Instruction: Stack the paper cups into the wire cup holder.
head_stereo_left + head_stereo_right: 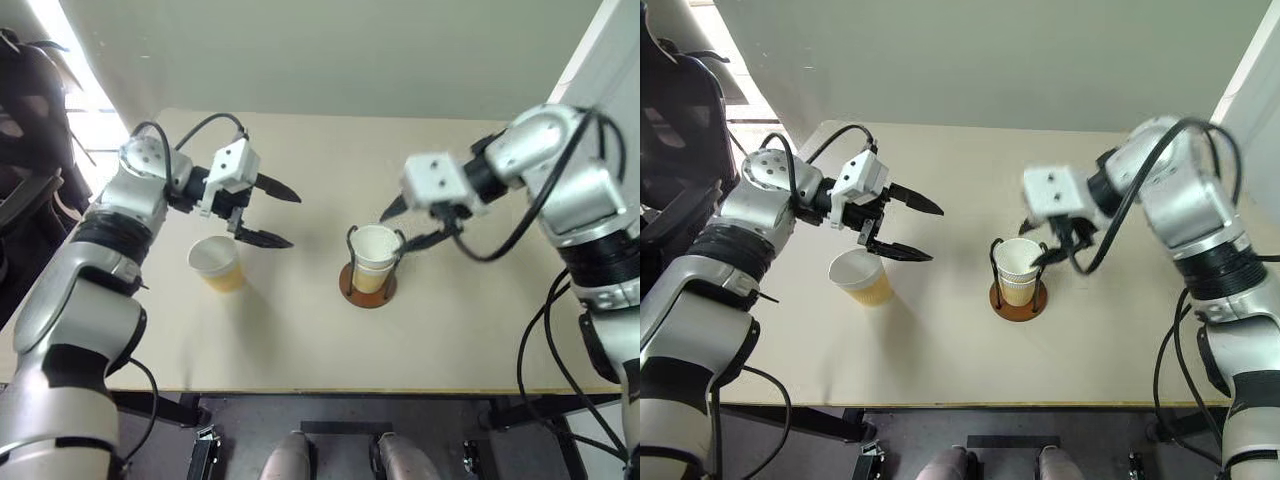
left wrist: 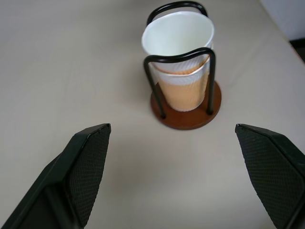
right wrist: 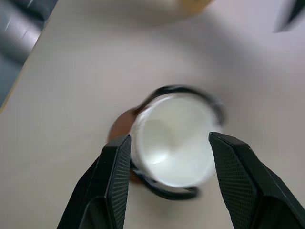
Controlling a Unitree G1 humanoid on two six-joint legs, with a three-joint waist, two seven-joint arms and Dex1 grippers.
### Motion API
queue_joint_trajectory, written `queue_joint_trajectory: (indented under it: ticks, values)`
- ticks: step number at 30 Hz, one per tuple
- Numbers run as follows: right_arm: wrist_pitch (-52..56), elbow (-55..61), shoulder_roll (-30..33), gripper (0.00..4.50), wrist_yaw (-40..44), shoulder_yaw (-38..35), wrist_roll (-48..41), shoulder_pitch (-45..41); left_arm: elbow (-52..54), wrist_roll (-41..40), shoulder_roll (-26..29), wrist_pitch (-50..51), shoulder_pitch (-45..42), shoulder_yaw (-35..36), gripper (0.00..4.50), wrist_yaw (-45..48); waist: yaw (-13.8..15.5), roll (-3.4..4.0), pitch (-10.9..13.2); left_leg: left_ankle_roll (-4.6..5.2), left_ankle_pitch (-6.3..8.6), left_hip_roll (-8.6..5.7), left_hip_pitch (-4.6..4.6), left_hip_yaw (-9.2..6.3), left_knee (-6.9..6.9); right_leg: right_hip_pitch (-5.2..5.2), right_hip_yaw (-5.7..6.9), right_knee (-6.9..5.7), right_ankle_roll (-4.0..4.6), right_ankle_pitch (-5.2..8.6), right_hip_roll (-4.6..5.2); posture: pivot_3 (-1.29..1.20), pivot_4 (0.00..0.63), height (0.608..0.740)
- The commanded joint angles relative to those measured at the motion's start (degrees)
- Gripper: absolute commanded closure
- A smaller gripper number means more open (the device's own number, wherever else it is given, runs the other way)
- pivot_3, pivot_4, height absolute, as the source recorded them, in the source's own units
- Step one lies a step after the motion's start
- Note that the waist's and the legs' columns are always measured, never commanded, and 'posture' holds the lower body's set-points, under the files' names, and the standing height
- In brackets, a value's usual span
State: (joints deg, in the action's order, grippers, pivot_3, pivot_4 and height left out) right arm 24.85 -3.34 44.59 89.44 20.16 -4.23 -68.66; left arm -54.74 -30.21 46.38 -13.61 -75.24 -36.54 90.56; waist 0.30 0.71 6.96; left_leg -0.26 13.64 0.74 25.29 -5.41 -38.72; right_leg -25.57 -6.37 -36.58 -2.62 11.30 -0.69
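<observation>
The robot's left gripper should next move to the loose paper cup and close on the cup's rim (image 1: 193,264), on the side away from the wire cup holder.
The wire cup holder (image 1: 367,290) stands mid-table, its brown disc base carrying two black wire loops. Two nested paper cups (image 2: 178,38) sit upright inside it, white rims on top. A third paper cup (image 1: 217,263) stands alone on the table to the left. My left gripper (image 1: 292,220) hovers open just above and beyond that loose cup, its fingers (image 2: 88,162) pointing toward the holder with nothing between them. My right gripper (image 3: 167,137) hangs open right over the stacked cups, one finger on each side of the top rim, holding nothing.
The beige table (image 1: 450,340) has its front edge close to me and a pale wall behind it. A dark chair (image 1: 680,110) stands off the table's left side.
</observation>
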Motion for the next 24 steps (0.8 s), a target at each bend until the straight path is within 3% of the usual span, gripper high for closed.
queue_joint_trajectory:
  ticks: [1,8,19,24]
  values:
    - [7.51,2.91,2.01,1.89,-4.03,-7.52,-3.46,-1.1,-2.88,5.22,2.02,-1.8,-3.64,3.25,0.0,1.94,-0.12,0.0,0.0,0.0,0.0,0.0,0.0,0.0,0.02,0.0,-0.01,0.04,0.04,0.02,0.0,0.0,0.15,0.74]
    - [20.4,7.94,2.54,1.89,-8.09,-13.19,-10.82,-0.4,-6.34,12.92,4.53,-8.16,-5.24,1.51,0.0,1.94,-0.33,0.0,0.0,-0.09,-0.06,0.01,-0.05,0.0,0.34,-0.16,-0.01,-0.07,0.1,0.08,-0.05,0.0,0.15,0.74]
    - [20.56,7.05,3.35,1.89,-12.12,-13.67,-13.9,0.59,-9.95,21.77,7.73,-13.98,-7.28,-3.13,0.0,1.94,-0.34,-0.04,-0.02,-0.1,-0.06,-0.02,-0.04,-0.12,0.47,-0.34,0.05,-0.26,0.21,0.15,-0.08,0.0,0.15,0.74]
    - [18.7,5.56,4.78,1.89,-11.5,-12.65,-13.34,1.04,-8.02,22.0,8.48,-15.16,-9.02,-5.68,0.0,1.94,-0.3,-0.03,-0.02,-0.09,-0.06,0.0,0.07,-0.25,0.43,-0.38,0.0,-0.28,0.2,0.16,0.04,0.0,0.15,0.74]
